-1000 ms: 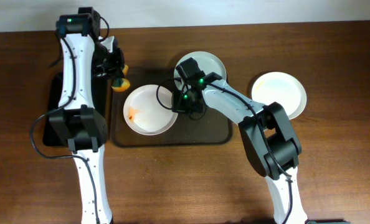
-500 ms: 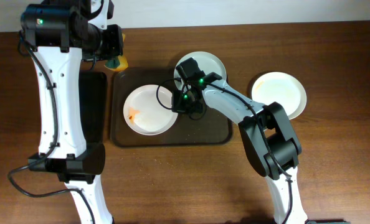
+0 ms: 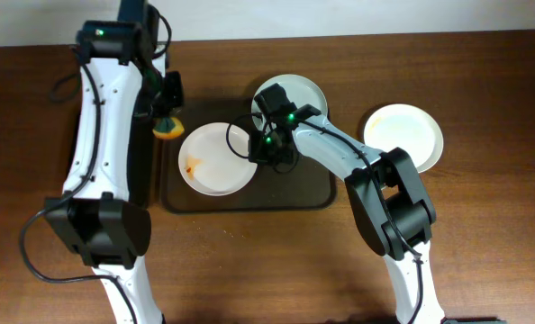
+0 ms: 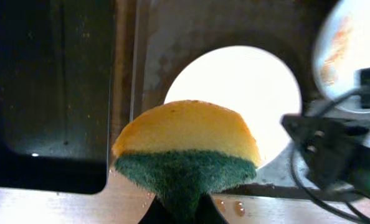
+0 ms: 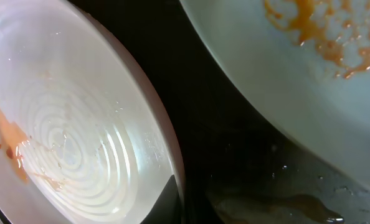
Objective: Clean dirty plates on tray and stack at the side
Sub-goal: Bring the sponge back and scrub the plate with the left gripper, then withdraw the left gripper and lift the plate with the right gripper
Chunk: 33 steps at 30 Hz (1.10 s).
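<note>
Once the plate is scrubbed, my right gripper will let go of it on top of the white plate (image 3: 403, 138) next to the dark brown tray.
A dirty plate (image 3: 215, 160) with an orange smear lies on the left half of the dark brown tray (image 3: 285, 193). My right gripper (image 3: 257, 149) is shut on its right rim; the right wrist view shows a finger (image 5: 171, 202) over that rim (image 5: 66, 124). A second smeared plate (image 3: 299, 90) sits at the tray's back edge, also in the right wrist view (image 5: 309, 56). My left gripper (image 3: 167, 112) is shut on a yellow and green sponge (image 4: 185, 146), held over the tray's back left corner, left of the plate (image 4: 247, 81).
A white plate (image 3: 403, 135) lies on the table to the right of the tray. A black bin (image 3: 143, 171) stands left of the tray, mostly under my left arm, and also shows in the left wrist view (image 4: 48, 93). Water drops lie on the table by the sponge.
My left arm swung back and up with the sponge, and is still up over the tray's back left corner. The right arm and the plates have not moved.
</note>
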Tool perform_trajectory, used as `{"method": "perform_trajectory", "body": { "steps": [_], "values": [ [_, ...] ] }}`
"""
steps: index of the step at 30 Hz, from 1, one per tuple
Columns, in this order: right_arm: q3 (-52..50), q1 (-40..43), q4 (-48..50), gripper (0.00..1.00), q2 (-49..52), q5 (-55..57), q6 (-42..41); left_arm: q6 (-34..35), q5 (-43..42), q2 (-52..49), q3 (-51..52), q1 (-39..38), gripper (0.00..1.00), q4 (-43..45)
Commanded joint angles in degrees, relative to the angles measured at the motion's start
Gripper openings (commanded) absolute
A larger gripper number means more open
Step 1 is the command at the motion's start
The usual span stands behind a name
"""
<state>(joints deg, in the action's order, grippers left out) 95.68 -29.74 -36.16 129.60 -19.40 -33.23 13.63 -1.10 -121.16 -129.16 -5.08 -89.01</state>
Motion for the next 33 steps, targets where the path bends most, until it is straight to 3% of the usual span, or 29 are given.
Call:
{"method": "perform_trajectory", "body": {
  "steps": [1, 10, 13, 22, 27, 33],
  "values": [
    [0.37, -0.28, -0.15, 0.04, 1.18, 0.55, -0.31, 4.20, 2.47, 1.18, 9.79, -0.17, 0.01, 4.11],
    [0.37, -0.28, 0.22, 0.04, 1.18, 0.55, -0.31, 2.62, 2.36, 1.20, 40.68, -5.09, 0.01, 36.96],
    [0.37, -0.31, 0.24, 0.04, 1.18, 0.55, -0.33, -0.11, 2.36, 2.19, 43.85, -7.69, 0.01, 42.56],
    [0.37, -0.28, 0.26, 0.04, 1.18, 0.55, -0.31, -1.77, 2.97, 2.69, 53.46, -5.29, 0.01, 50.40],
    [0.37, -0.31, 0.66, 0.04, 1.18, 0.55, -0.33, -1.77, 17.09, 2.69, 55.10, -5.03, 0.01, 52.74],
    [0.37, -0.31, 0.61, 0.04, 1.18, 0.55, -0.31, -1.77, 20.50, 2.71, 54.97, -5.97, 0.01, 58.12]
  ]
}}
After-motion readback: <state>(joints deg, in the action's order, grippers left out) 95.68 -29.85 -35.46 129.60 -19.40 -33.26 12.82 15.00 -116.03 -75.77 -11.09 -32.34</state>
